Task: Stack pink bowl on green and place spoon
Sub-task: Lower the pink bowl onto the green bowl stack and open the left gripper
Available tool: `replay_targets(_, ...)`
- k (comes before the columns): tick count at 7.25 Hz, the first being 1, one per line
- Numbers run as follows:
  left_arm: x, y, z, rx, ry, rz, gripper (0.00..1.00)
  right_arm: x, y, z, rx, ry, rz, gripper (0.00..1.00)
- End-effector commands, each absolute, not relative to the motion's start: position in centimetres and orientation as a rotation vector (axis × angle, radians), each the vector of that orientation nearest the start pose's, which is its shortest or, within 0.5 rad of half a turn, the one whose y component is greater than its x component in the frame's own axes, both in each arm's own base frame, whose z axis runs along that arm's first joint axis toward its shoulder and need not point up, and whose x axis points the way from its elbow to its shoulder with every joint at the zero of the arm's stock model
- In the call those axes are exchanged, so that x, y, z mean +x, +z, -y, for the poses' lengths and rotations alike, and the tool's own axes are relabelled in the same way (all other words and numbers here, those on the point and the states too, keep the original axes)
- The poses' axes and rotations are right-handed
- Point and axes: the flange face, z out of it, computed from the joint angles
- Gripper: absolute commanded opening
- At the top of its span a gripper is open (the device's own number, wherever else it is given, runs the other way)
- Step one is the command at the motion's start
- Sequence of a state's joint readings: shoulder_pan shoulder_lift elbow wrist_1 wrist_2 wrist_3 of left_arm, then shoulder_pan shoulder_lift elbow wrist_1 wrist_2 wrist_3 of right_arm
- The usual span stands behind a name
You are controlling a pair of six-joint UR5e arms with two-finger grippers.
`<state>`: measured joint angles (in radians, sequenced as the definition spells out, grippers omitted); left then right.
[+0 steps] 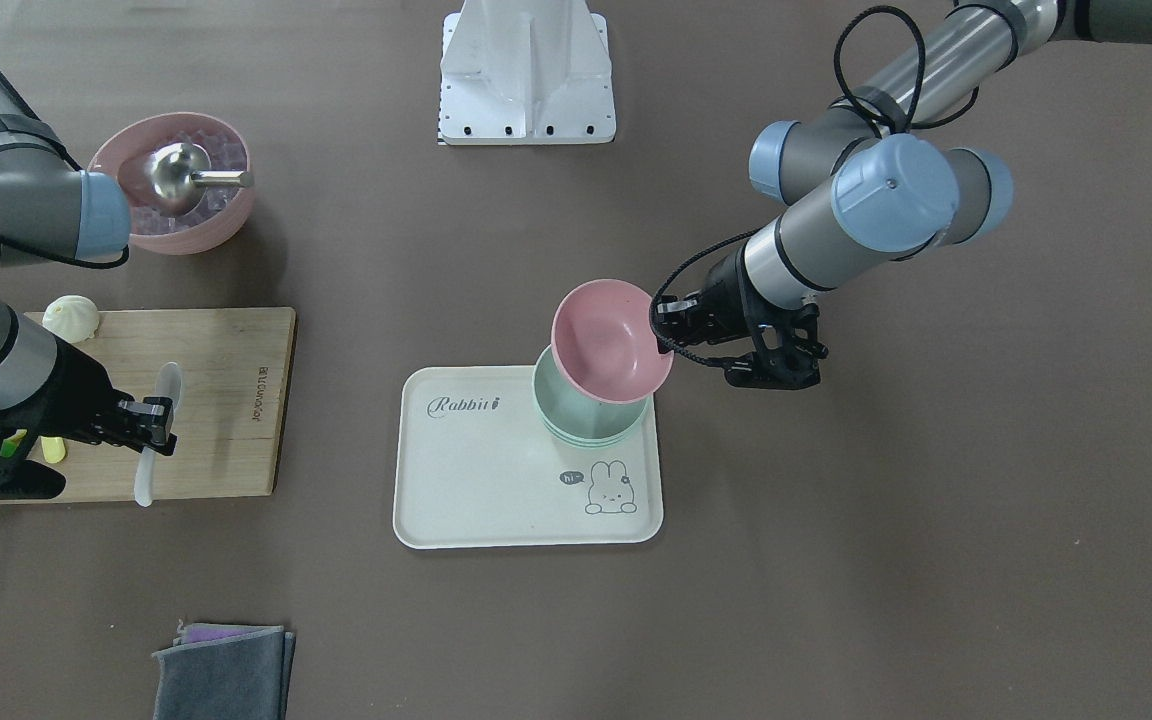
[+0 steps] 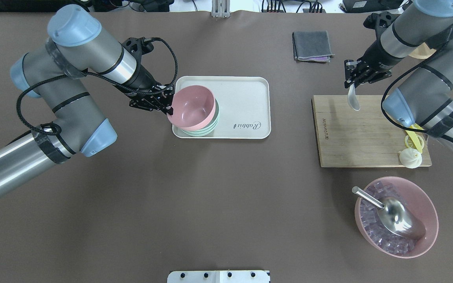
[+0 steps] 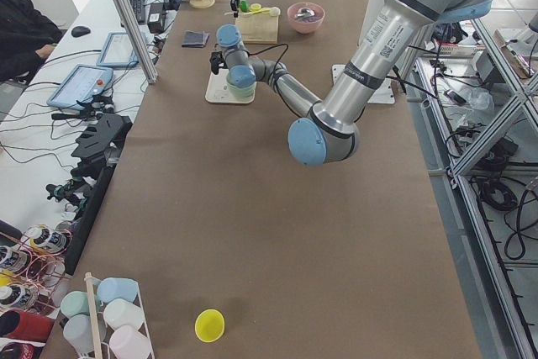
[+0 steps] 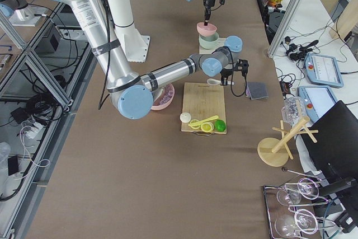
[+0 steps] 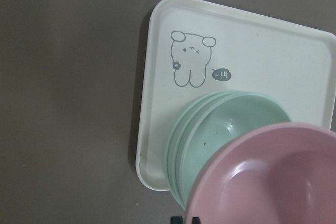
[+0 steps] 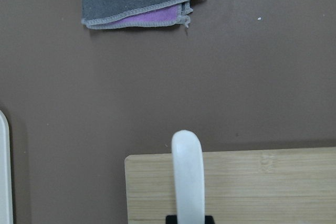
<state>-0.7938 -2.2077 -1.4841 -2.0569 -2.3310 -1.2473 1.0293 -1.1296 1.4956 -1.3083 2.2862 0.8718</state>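
Observation:
The robot's left gripper should release the small pink bowl inside the top mint-green bowl [image 1: 593, 377] [image 5: 238, 148] on the cream tray.
My left gripper [image 2: 169, 107] is shut on the rim of the small pink bowl [image 2: 193, 106]. It holds the bowl tilted, just over the stack of mint-green bowls [image 2: 212, 126] at one end of the cream tray [image 2: 246, 94]. In the left wrist view the pink bowl [image 5: 273, 182] overlaps the green bowls [image 5: 226, 124]. My right gripper [image 2: 351, 80] is shut on the white spoon [image 2: 354, 100], over the far edge of the wooden board [image 2: 360, 133]. The spoon's handle [image 6: 188, 177] points toward the cloth.
A larger pink bowl [image 2: 427, 204] with ice cubes and a steel scoop [image 2: 399, 216] stands near the robot on the right. A white dumpling [image 2: 409, 158] and a yellow knife [image 2: 416, 138] lie on the board. A folded grey cloth [image 2: 312, 45] lies beyond it.

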Motion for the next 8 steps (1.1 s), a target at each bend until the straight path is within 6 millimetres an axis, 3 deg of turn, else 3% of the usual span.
replay_targets(1,45.1,25.4,54.5,-0.062,-0.025,-1.188,0.0,-28.8,40.8,61.2,0.01,0.083,0.915,0.0)
replay_targets(8,46.0,25.3,55.8,-0.039,-0.052,-1.169,0.0,-28.8,40.9,61.1,0.01,0.083,0.915,0.0)
